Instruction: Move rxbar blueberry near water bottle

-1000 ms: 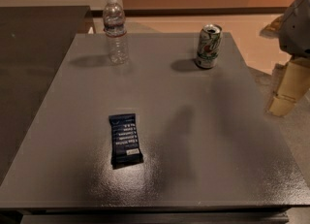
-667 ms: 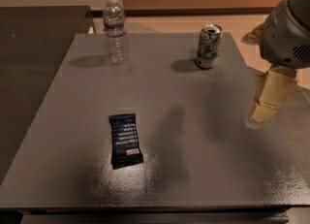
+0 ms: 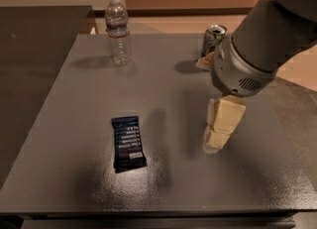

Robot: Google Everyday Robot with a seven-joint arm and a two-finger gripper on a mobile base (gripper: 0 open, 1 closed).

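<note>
The gripper needs to next move to the middle of the rxbar blueberry (image 3: 129, 143) and close there, since the bar needs to move near the water bottle.
The rxbar blueberry (image 3: 128, 142) is a dark navy wrapper with white text, lying flat on the grey table (image 3: 74, 99) left of centre, towards the front. The water bottle (image 3: 119, 29) stands upright at the back left of the table, clear with a white cap. My gripper (image 3: 216, 141) hangs from the big grey arm over the table's right half, to the right of the bar and well apart from it. It holds nothing that I can see.
A green-and-white soda can (image 3: 213, 38) stands at the back right, partly behind my arm (image 3: 257, 44). A dark counter (image 3: 34, 49) borders the table on the left. Tan floor lies beyond the table's far edge.
My arm has swung in from the right edge of the view, leftward and down over the table, closer to the bar. The bar, bottle and can have not moved.
</note>
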